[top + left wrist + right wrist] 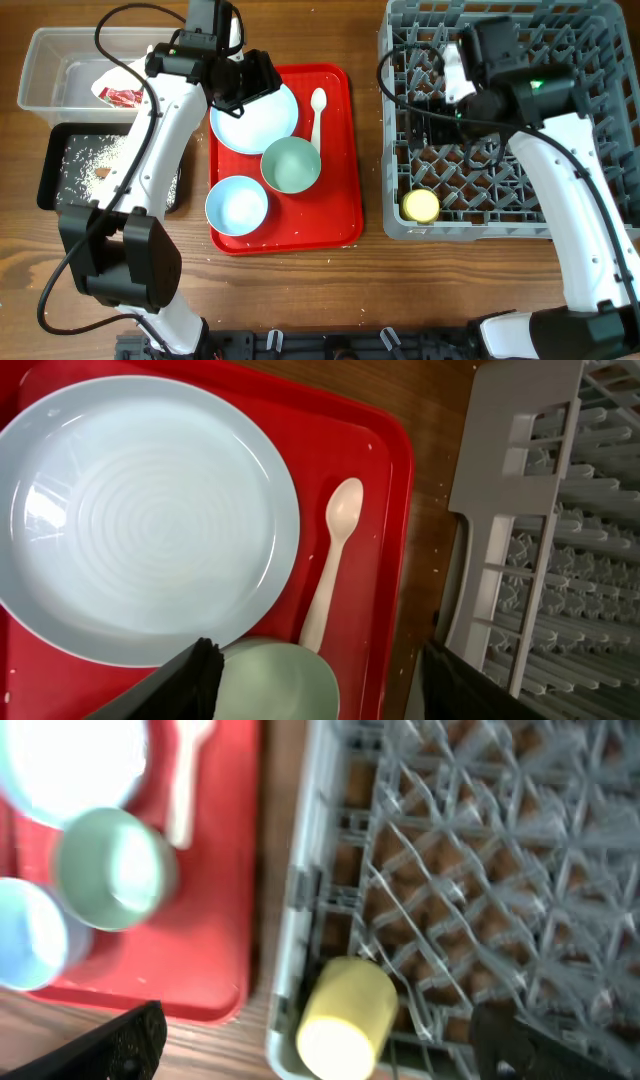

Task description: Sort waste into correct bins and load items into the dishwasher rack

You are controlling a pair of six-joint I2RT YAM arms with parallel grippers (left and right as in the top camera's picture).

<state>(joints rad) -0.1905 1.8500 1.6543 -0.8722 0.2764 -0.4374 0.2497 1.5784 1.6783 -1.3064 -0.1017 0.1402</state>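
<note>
Next, I close my right gripper on the rim of the pale green bowl, on the bowl's side (319,164) (173,883) toward the grey rack, by the spoon's handle.
The pale blue plate (255,118) lies at the back of the red tray (340,210), with the white spoon (318,108) to its right, the pale green bowl (291,165) and one pale blue bowl (237,205) in front. My left gripper (248,80) hovers over the plate's back edge, open and empty. In the left wrist view (325,695) its fingers frame the green bowl (285,680) and the spoon (335,560). My right gripper (428,112) is open and empty over the grey rack (590,215). The yellow cup (421,205) lies in the rack's front left corner, and shows between the fingers in the right wrist view (345,1015).
The clear box (45,55) at the back left holds the red-and-white wrapper (120,93). The black tray (60,185) in front of it holds scattered rice grains (100,155). The rack's wall (500,560) stands close to the right of the red tray.
</note>
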